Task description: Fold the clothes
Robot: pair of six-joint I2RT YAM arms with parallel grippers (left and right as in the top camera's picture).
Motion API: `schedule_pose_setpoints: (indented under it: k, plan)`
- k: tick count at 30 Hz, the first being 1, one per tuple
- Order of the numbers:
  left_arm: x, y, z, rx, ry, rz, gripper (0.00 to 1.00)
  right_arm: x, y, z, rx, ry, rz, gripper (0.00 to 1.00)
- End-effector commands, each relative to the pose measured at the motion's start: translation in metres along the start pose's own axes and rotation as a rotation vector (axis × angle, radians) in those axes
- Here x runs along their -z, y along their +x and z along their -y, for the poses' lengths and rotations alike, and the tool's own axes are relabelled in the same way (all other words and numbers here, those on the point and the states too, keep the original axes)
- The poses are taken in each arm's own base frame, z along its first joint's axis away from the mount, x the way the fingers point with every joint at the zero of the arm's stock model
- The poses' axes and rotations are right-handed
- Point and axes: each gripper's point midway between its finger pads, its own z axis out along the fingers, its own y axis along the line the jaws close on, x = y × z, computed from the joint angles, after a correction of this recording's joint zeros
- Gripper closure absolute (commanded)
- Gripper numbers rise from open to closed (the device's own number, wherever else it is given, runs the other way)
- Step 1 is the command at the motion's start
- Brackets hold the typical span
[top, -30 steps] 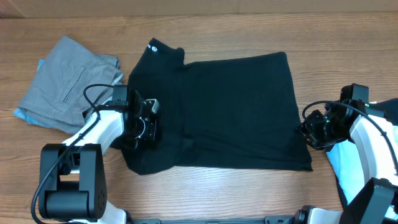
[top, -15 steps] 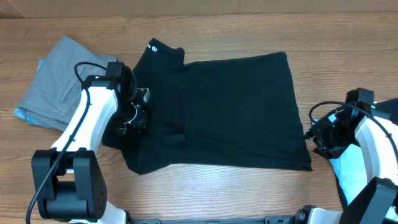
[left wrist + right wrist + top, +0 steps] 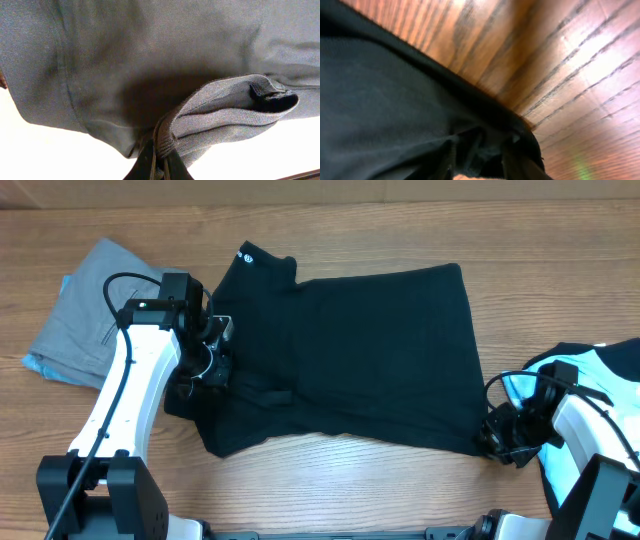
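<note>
Next, I let go of the bunched fold just behind the black T-shirt's near corner (image 3: 228, 418) (image 3: 135, 122) with my left gripper, under that gripper.
The black T-shirt (image 3: 370, 350) lies spread on the table, its white label (image 3: 247, 255) at the far left. My left gripper (image 3: 207, 368) is shut on a bunched fold of the shirt's left sleeve edge and holds it up; in the left wrist view (image 3: 160, 161) the fabric (image 3: 225, 110) is pinched between the jaws. My right gripper (image 3: 497, 442) is at the shirt's near right corner; in the right wrist view (image 3: 485, 167) the jaws close around that dark corner (image 3: 395, 100). Grey folded trousers (image 3: 100, 315) lie at far left on a light-blue tee (image 3: 33, 365).
More garments, light blue (image 3: 600, 375) and black (image 3: 548, 480), lie at the right edge under my right arm. The wooden table (image 3: 350, 490) shows along the front and in the right wrist view (image 3: 560, 65). A wall runs along the back.
My left gripper lifted the sleeve. My right gripper moved toward the front to the shirt's near right corner, which has shifted slightly inward.
</note>
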Motion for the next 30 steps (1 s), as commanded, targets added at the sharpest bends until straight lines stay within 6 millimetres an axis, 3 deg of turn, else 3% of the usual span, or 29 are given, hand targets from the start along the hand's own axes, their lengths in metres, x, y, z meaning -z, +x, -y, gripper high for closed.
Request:
schedule_pose_setpoints:
  k: [1, 4, 12, 18, 19, 20, 22, 27, 30]
  plan:
    - [0.01, -0.005, -0.001, -0.016, -0.015, 0.035, 0.95, -0.003, 0.004, 0.0, -0.005, -0.016, -0.014, 0.81]
    - [0.01, -0.003, -0.001, -0.015, -0.015, 0.03, 0.95, -0.001, 0.0, -0.003, 0.0, -0.025, 0.001, 0.96]
    - [0.011, 0.022, -0.003, 0.005, -0.028, -0.071, 0.96, 0.035, -0.009, -0.022, 0.085, -0.042, 0.011, 0.96]
    - [0.012, 0.029, -0.003, 0.057, -0.032, -0.099, 0.96, 0.038, -0.011, -0.023, 0.089, -0.04, 0.016, 0.95]
    - [0.013, 0.029, -0.003, 0.056, -0.032, -0.096, 0.96, 0.038, -0.011, -0.023, 0.089, -0.039, 0.017, 0.85]
    - [0.013, 0.029, -0.003, 0.056, -0.032, -0.096, 0.96, 0.038, -0.011, -0.02, 0.088, -0.027, 0.019, 0.53]
    - [0.013, 0.029, -0.003, 0.056, -0.032, -0.097, 0.96, 0.034, -0.008, -0.016, 0.083, -0.01, 0.011, 0.41]
    - [0.013, 0.029, -0.003, 0.056, -0.032, -0.096, 0.96, 0.012, 0.016, -0.003, 0.053, -0.013, -0.08, 0.43]
    - [0.013, 0.027, -0.003, 0.055, -0.032, -0.09, 0.95, -0.001, 0.016, -0.002, 0.035, -0.036, -0.069, 0.48]
